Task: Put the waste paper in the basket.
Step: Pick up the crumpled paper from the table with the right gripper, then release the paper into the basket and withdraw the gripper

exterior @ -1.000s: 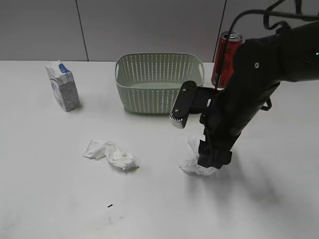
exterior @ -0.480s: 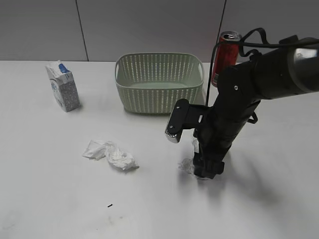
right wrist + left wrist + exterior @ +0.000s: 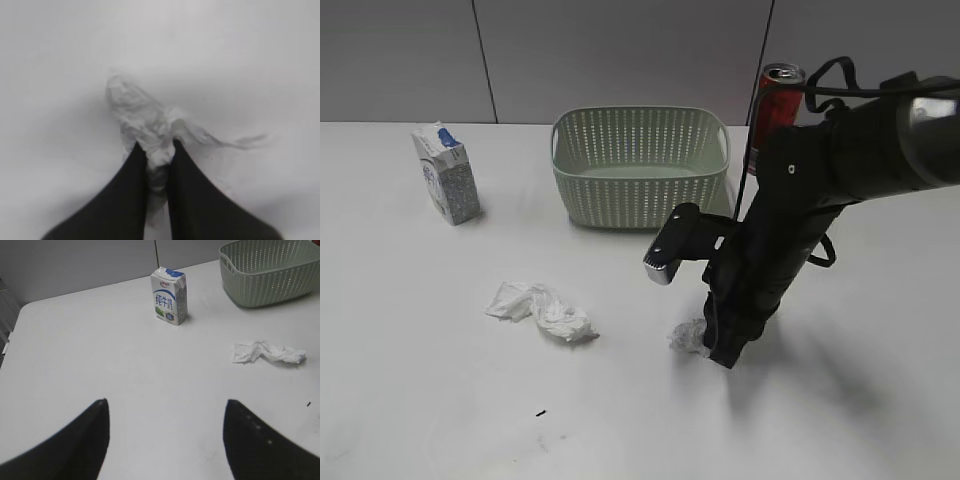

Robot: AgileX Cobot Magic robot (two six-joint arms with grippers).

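Note:
Next, my right gripper drops the white paper wad on the sage-green basket's bottom, toward its back side (image 3: 658, 169).
A crumpled white paper wad (image 3: 690, 337) lies on the white table, mostly hidden by my right arm. My right gripper (image 3: 723, 350) points down onto it. In the right wrist view the gripper (image 3: 156, 147) is shut on this wad (image 3: 145, 117), with paper pinched between the fingers. A second wad (image 3: 540, 308) lies to the left, also in the left wrist view (image 3: 267, 352). The sage-green basket (image 3: 640, 165) stands at the back; its rim shows in the left wrist view (image 3: 270, 270). My left gripper (image 3: 165, 407) is open and empty above bare table. A third wad is not in view.
A white-and-blue milk carton (image 3: 447, 172) stands at the back left, also in the left wrist view (image 3: 169, 296). A red drink can (image 3: 772, 115) stands right of the basket, behind my right arm. A small dark speck (image 3: 540, 412) lies on the near table.
My right gripper has come down onto the right wad and closed on it, bunching the paper. The arm has shifted a little left and lower. The left wad has not moved.

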